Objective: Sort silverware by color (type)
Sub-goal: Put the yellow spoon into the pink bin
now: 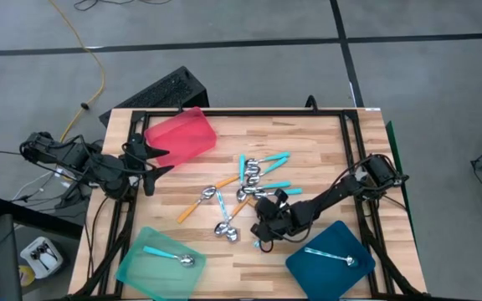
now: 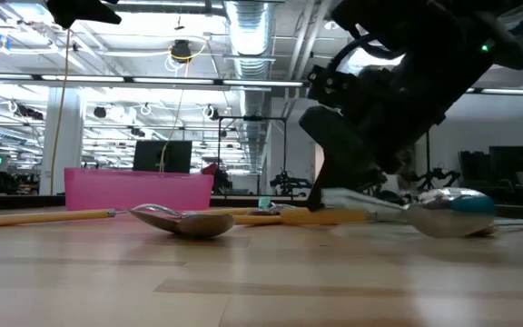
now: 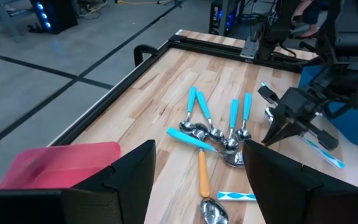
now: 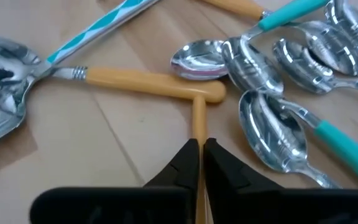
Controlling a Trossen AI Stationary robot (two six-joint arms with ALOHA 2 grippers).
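Observation:
The orange handle is pinched partway along in my right gripper, with its end against the crosswise orange handle, so next I open and grip it nearer the metal collar (image 2: 373,215) before lifting.
Several spoons (image 1: 253,180) with orange, turquoise or patterned handles lie in a loose pile mid-table. My right gripper (image 1: 260,221) is down among them, shut on an orange-handled spoon (image 4: 197,121); it also shows in the low view (image 2: 321,202). My left gripper (image 1: 157,163) hovers open and empty beside the red tray (image 1: 182,134). The pile shows ahead of the left gripper in its own wrist view (image 3: 197,155). One turquoise spoon (image 1: 167,255) lies in the mint-green tray (image 1: 141,272). One patterned spoon (image 1: 329,255) lies in the dark-blue tray (image 1: 354,272). My right gripper pinches the orange handle (image 4: 197,134) between its two fingertips (image 4: 188,155). The fingers slant down from the table's right and lie along the handle. The handle seems to rest on the table; the gripper hides the part behind the fingers.
A second orange-handled spoon (image 4: 148,84) lies crosswise just ahead of the right fingers, with turquoise-handled spoons (image 4: 278,134) close beside. A patterned handle (image 1: 262,244) lies under the right gripper. A black frame (image 1: 354,159) borders the table.

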